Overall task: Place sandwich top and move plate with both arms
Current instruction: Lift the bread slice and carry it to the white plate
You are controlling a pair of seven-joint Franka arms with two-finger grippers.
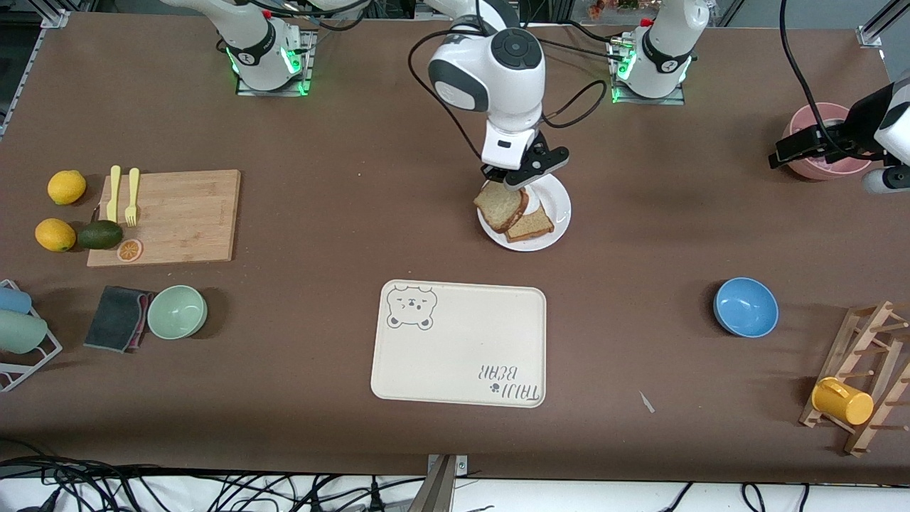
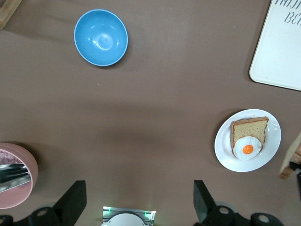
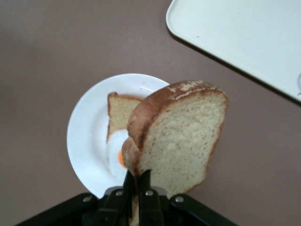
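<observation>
Next, my right gripper lets go of the sandwich top, lying flat over the fried egg and bread slice [image 1: 529, 214] [image 3: 123, 137] on the white plate. The sandwich top is tilted just over the plate now.
My right gripper [image 1: 513, 183] is shut on the crust edge of the sandwich top [image 1: 500, 205], a light-brown bread slice. It holds the slice tilted on edge just over the white plate [image 1: 558, 206]. In the right wrist view the gripper [image 3: 138, 176] pinches the slice [image 3: 178, 136] above the plate [image 3: 89, 132]. On the plate lies a second bread slice with a fried egg [image 1: 533, 226], which also shows in the left wrist view [image 2: 248, 141]. My left gripper [image 2: 138, 202] is open and empty. It waits over the pink bowl [image 1: 810, 117] at the left arm's end of the table.
A cream bear tray [image 1: 462, 341] lies nearer the front camera than the plate. A blue bowl [image 1: 745, 307] and a wooden rack with a yellow mug [image 1: 842, 400] are toward the left arm's end. A cutting board [image 1: 170, 213] and a green bowl [image 1: 177, 311] are toward the right arm's end.
</observation>
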